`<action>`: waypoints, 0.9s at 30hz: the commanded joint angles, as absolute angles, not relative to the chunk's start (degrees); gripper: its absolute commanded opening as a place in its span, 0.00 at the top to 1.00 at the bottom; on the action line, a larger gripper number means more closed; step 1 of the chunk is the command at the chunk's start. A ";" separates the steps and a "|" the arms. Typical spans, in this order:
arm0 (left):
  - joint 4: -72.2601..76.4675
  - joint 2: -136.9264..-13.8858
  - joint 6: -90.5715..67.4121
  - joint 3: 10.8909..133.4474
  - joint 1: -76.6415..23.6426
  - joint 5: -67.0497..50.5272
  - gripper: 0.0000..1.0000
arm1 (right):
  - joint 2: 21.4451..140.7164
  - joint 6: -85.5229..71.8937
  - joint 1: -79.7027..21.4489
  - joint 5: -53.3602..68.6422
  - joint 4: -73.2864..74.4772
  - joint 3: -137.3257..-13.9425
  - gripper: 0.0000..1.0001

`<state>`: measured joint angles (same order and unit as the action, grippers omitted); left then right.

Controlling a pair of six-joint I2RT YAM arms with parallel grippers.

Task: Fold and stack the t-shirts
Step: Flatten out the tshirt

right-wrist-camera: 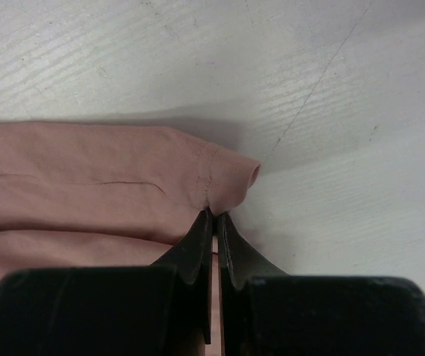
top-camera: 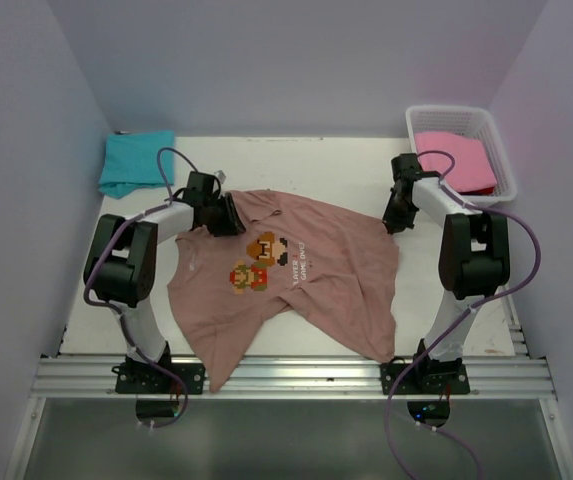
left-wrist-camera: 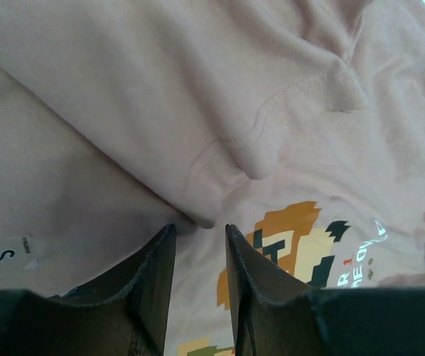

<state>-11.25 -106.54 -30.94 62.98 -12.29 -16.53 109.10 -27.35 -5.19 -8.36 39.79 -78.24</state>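
Note:
I need to pinch that stitched edge's corner (left-wrist-camera: 206, 218) with my left gripper and pull it toward the teal t-shirt, because the salmon-brown t-shirt's stitched edge lies turned in next to the print.
The salmon-brown t-shirt (top-camera: 296, 280) lies crumpled across the middle of the white table, pixel-character print up, one sleeve hanging over the front rail. My left gripper (top-camera: 228, 215) is open over the folded-in sleeve. In the left wrist view its jaws (left-wrist-camera: 199, 231) stand apart above a fold of the shirt (left-wrist-camera: 160, 96), beside the print (left-wrist-camera: 301, 237). My right gripper (top-camera: 394, 218) is shut on a corner of the shirt's bottom hem. In the right wrist view it (right-wrist-camera: 214, 215) pinches the corner of the bottom hem (right-wrist-camera: 219, 174). A teal t-shirt (top-camera: 136, 163) lies folded at the back left. A pink t-shirt (top-camera: 454, 160) lies in the basket.
A white plastic basket (top-camera: 501, 150) stands at the back right corner. Purple walls close in three sides. A metal rail (top-camera: 296, 375) runs along the front edge. A size label marked S (left-wrist-camera: 8, 252) shows inside the collar. The bare table (right-wrist-camera: 308, 89) lies beyond the hem.

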 commanded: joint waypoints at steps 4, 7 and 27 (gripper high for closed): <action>-8.17 -102.04 -33.31 63.10 -13.62 -19.25 0.64 | 107.75 -26.72 -5.01 -7.91 38.32 -77.87 1.00; -8.87 -103.35 -33.14 64.16 -13.62 -19.16 0.64 | 107.67 -26.63 -5.01 -8.00 38.41 -77.87 1.00; -10.55 -107.66 -33.05 65.30 -13.62 -13.19 0.64 | 107.32 -26.46 -5.01 -8.09 38.85 -77.87 1.00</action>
<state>-11.66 -106.59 -32.34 63.37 -13.54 -14.94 109.10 -27.11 -5.19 -7.94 39.59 -78.24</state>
